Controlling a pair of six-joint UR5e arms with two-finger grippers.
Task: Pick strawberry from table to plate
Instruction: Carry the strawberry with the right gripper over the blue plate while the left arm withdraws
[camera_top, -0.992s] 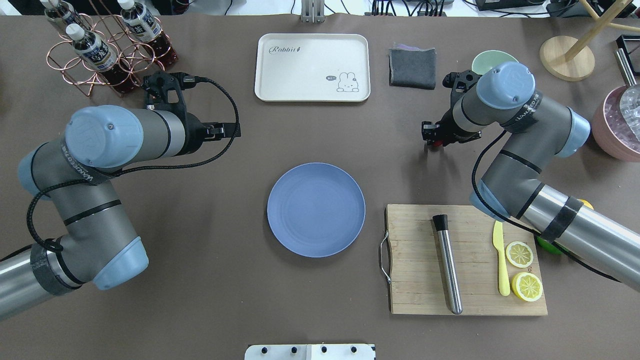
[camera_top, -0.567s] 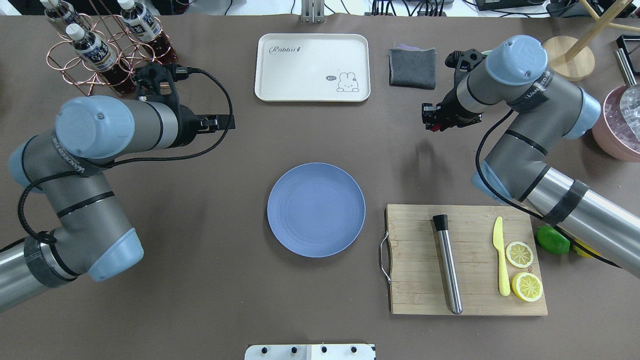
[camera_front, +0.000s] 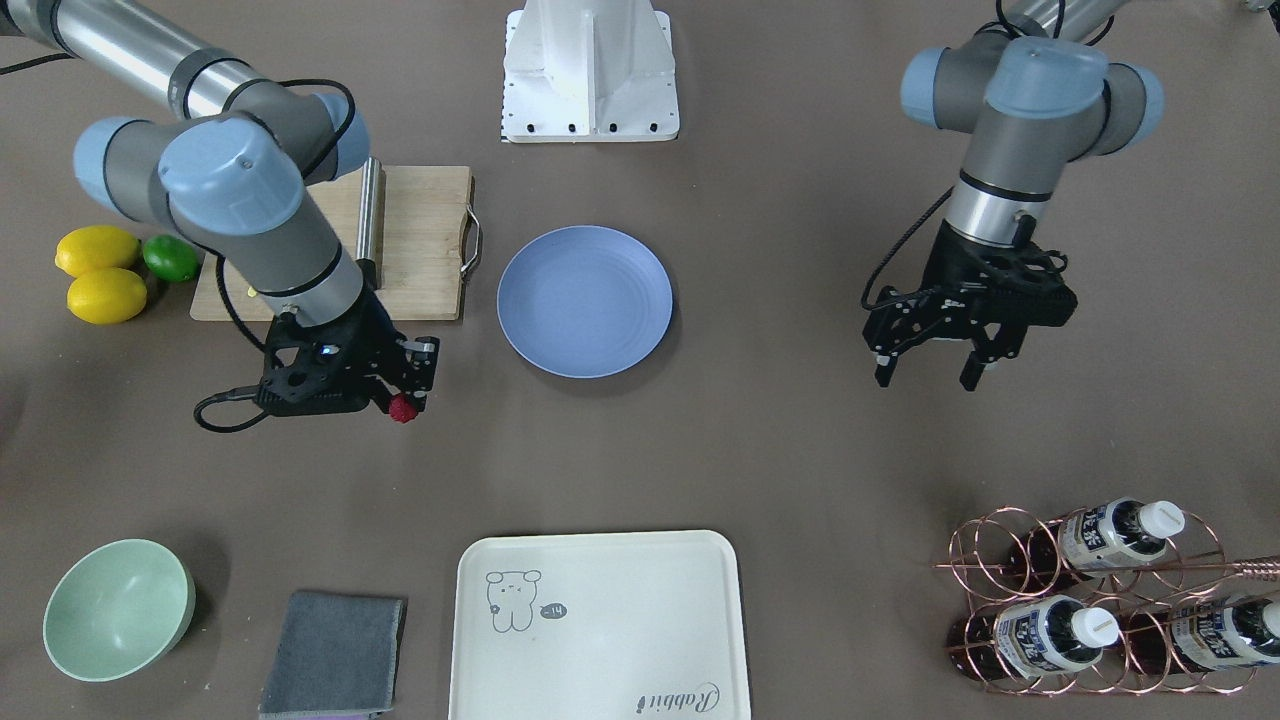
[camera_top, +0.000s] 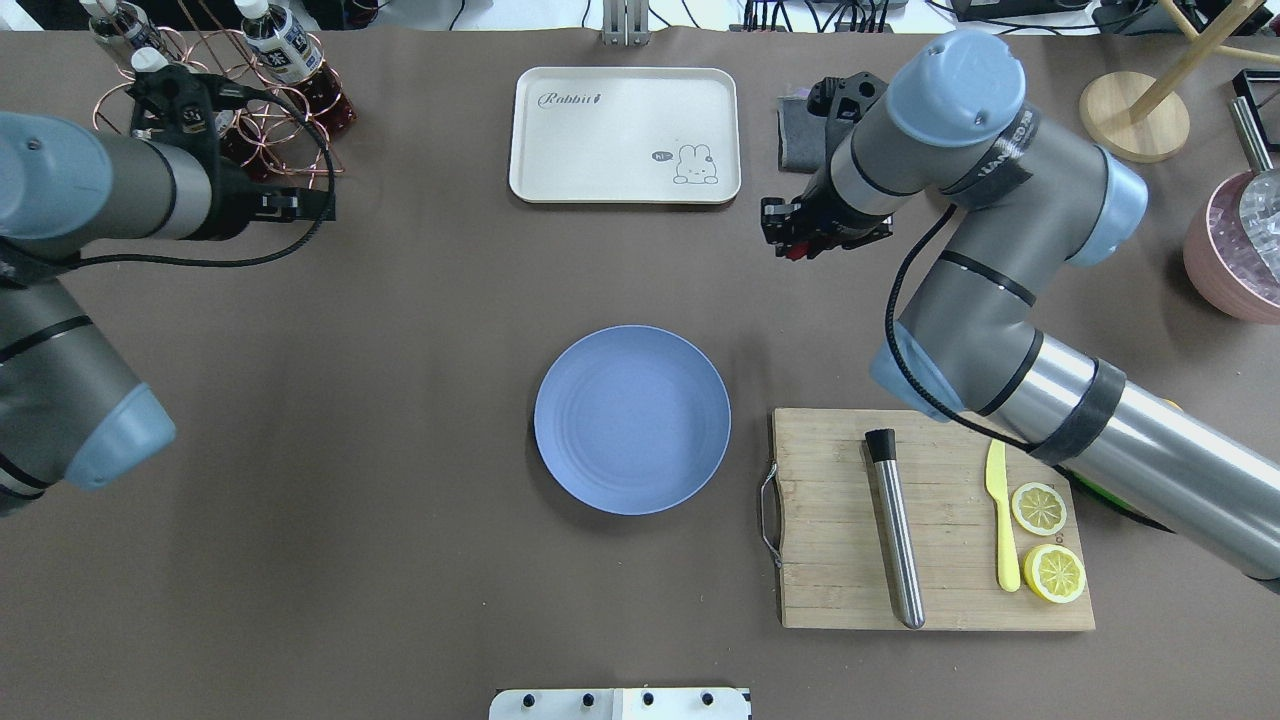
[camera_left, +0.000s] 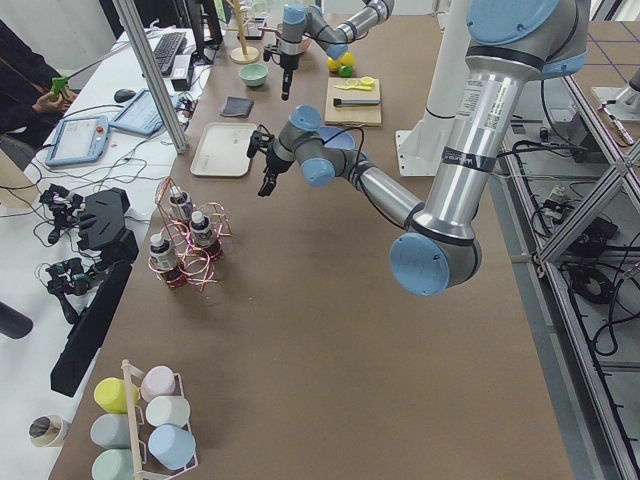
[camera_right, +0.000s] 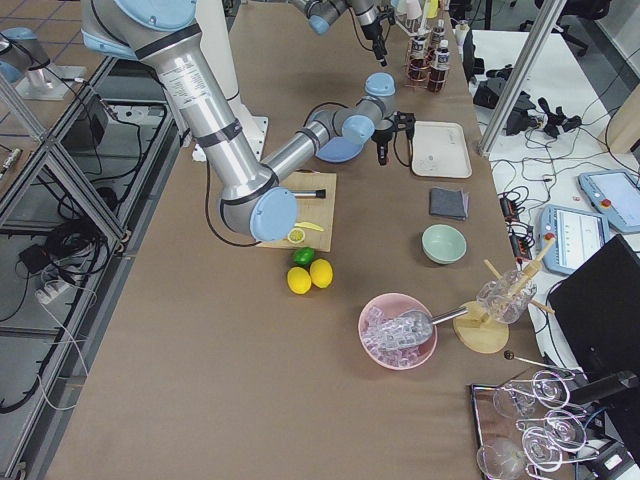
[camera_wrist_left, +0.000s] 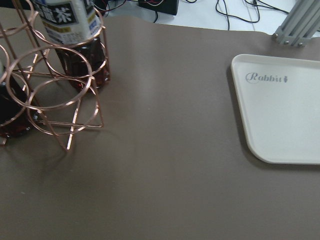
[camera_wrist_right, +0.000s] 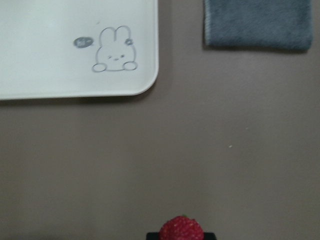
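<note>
I should let go of the strawberry with my right gripper on the blue plate, just off its middle (camera_front: 599, 323) toward the cream tray.
My right gripper (camera_front: 404, 398) is shut on the strawberry (camera_front: 403, 407), a small dark-red bumpy berry that also shows at the bottom edge of the right wrist view (camera_wrist_right: 181, 229). From overhead the right gripper (camera_top: 787, 241) hangs above the grey-brown table (camera_top: 400, 400), up and to the right of the blue plate (camera_top: 632, 418) and apart from it. The plate (camera_front: 585, 300) holds nothing. My left gripper (camera_front: 926, 378) stands open with nothing in it, over bare table near the bottle rack (camera_top: 230, 110).
A cream tray (camera_top: 600, 140) lies at the back centre, with a grey cloth (camera_front: 335, 640) and a mint bowl (camera_front: 118, 608) beside it. A wooden board (camera_top: 830, 560) carries a metal rod, a yellow knife and lemon halves. A pink ice bowl (camera_top: 1235, 250) sits far right.
My right arm has carried the strawberry left, toward the tray's corner. My left arm has drawn back to the left, next to the bottle rack.
</note>
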